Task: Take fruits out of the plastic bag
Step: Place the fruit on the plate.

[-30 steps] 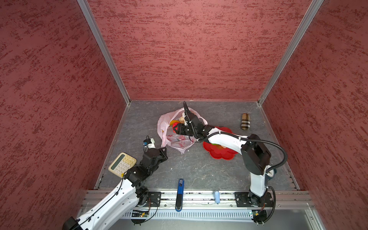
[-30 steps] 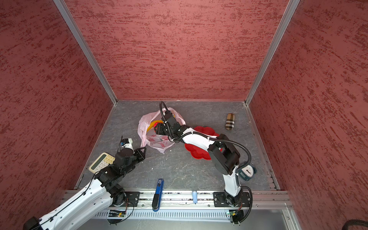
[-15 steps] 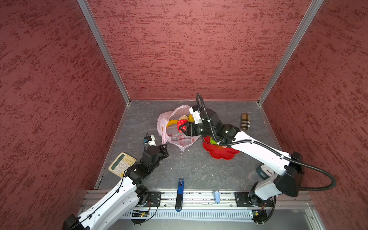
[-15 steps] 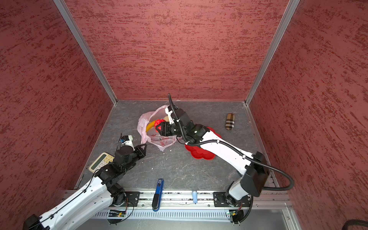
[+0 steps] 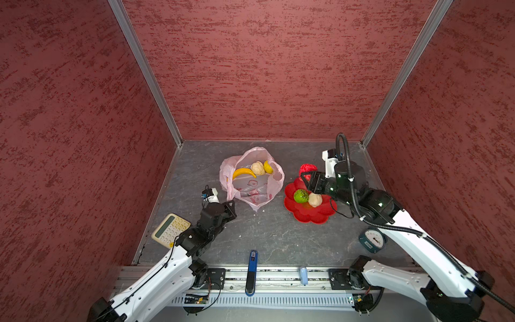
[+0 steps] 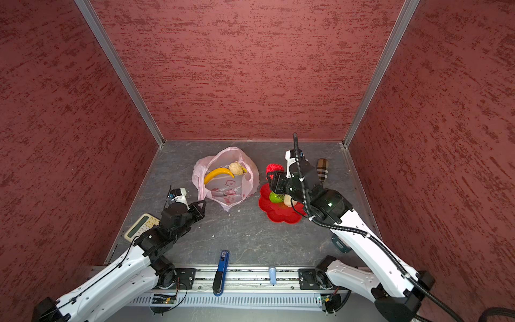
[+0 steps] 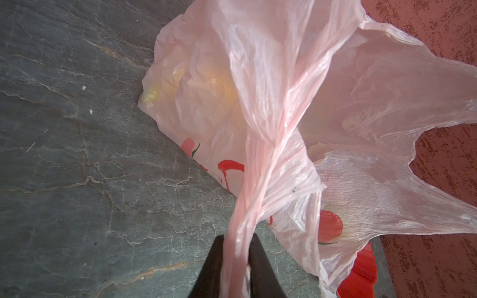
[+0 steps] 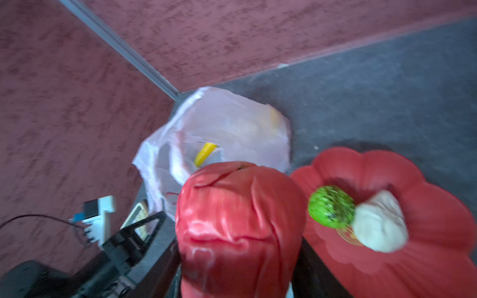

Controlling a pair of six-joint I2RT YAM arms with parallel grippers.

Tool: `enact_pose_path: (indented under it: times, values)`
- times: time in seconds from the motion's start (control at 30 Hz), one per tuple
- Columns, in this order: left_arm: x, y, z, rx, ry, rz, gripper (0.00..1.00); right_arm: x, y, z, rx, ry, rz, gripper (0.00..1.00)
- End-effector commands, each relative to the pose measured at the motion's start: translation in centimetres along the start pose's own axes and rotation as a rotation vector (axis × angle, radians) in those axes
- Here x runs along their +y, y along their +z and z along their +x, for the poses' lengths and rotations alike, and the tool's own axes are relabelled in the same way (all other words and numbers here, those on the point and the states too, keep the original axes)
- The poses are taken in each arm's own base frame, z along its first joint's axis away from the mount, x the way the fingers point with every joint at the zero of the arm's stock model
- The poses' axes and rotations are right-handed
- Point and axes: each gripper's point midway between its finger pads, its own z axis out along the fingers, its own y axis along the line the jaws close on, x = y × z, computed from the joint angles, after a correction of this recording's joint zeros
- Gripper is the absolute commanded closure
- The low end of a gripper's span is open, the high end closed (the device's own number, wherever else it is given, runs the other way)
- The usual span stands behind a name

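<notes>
Next, my right gripper lets go of the red bumpy fruit on the red plate (image 5: pixel 304 210) (image 8: pixel 330 258), in front of the green round fruit.
The pale-pink plastic bag (image 5: pixel 252 184) lies open at the middle back. In it show a yellow banana (image 5: pixel 243 172), a beige lumpy fruit (image 5: pixel 257 168) and a small yellow round fruit (image 5: pixel 268 166). My left gripper (image 7: pixel 236 247) is shut on a twisted handle of the plastic bag (image 7: pixel 284 103), at its near left corner. My right gripper (image 5: pixel 308 178) is shut on the red bumpy fruit (image 8: pixel 240 219), held above the back left rim of the red plate (image 5: pixel 309 216). On the plate lie a green round fruit (image 5: pixel 301 196) and a second beige fruit (image 5: pixel 315 200).
A calculator (image 5: pixel 170 230) lies by the left wall behind my left arm. A blue hand tool (image 5: pixel 251 271) sits at the front edge. A round gauge (image 5: pixel 372 240) lies under my right arm. A plaid cylinder (image 6: pixel 322 169) lies at the back right.
My right gripper has come up out of the bag with the red fruit and swung right, to the plate. The left gripper has kept its hold on the handle.
</notes>
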Motion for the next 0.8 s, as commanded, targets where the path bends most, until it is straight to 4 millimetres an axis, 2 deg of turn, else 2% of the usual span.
enact_pose_path:
  times: [0.0,0.07,0.17,0.3,0.53,0.77]
  values:
    - [-0.8,-0.2,-1.0,-0.019,0.013,0.013,0.81,-4.7,1.4,4.1,0.104,0.051,0.145,0.59]
    - [-0.9,-0.1,-1.0,-0.018,0.013,0.012,0.81,-6.7,2.8,6.7,0.168,0.06,0.198,0.59]
    - [-1.0,0.0,-1.0,-0.017,0.016,0.012,0.81,-8.5,4.9,9.7,0.244,0.064,0.236,0.59]
    - [-0.9,-0.1,-1.1,-0.018,0.018,0.008,0.81,-10.1,7.3,12.1,0.304,0.061,0.281,0.59]
    - [-0.7,-0.4,-1.2,-0.026,0.02,0.001,0.81,-11.7,9.7,14.6,0.371,0.074,0.311,0.59]
    - [-0.5,-0.5,-1.1,-0.025,0.017,-0.002,0.81,-12.7,11.2,15.4,0.39,0.086,0.328,0.57]
